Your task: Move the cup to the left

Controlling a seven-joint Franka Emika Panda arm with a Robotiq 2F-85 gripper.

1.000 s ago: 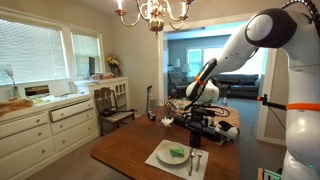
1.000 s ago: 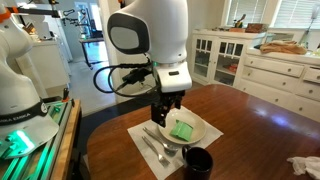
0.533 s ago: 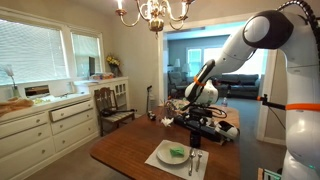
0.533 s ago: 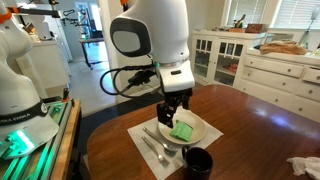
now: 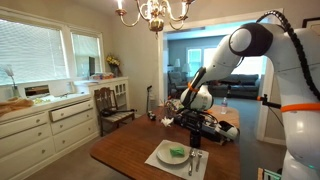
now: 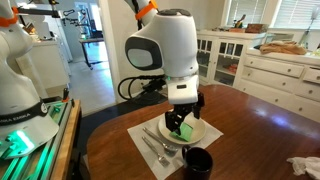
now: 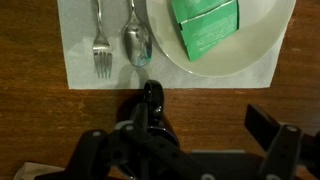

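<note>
The black cup's handle side (image 7: pixel 153 112), beside the napkin near the spoon, is next for my gripper to go to and close on.
The cup (image 6: pixel 198 163) is small, black and plain, and stands near the table's front edge in an exterior view, just in front of the white plate. My gripper (image 6: pixel 179 124) hangs above the cup and apart from it. In the wrist view the gripper (image 7: pixel 207 112) is open and empty, its jaws wide apart just below the napkin. The cup partly shows in the wrist view. I cannot make it out in the exterior view that faces the arm from across the room.
A white plate (image 6: pixel 199 131) with a green packet (image 7: pixel 205 25) sits on a white napkin (image 7: pixel 110 65). A fork (image 7: pixel 101 40) and spoon (image 7: pixel 136 42) lie beside it. The plate (image 5: pixel 170 157) lies on the dark wooden table (image 5: pixel 125 150). White cabinets (image 6: pixel 270 65) stand behind.
The arm has swung toward the cup and lowered a little, so the gripper now hangs above the cup. The cup, plate and cutlery have not moved.
</note>
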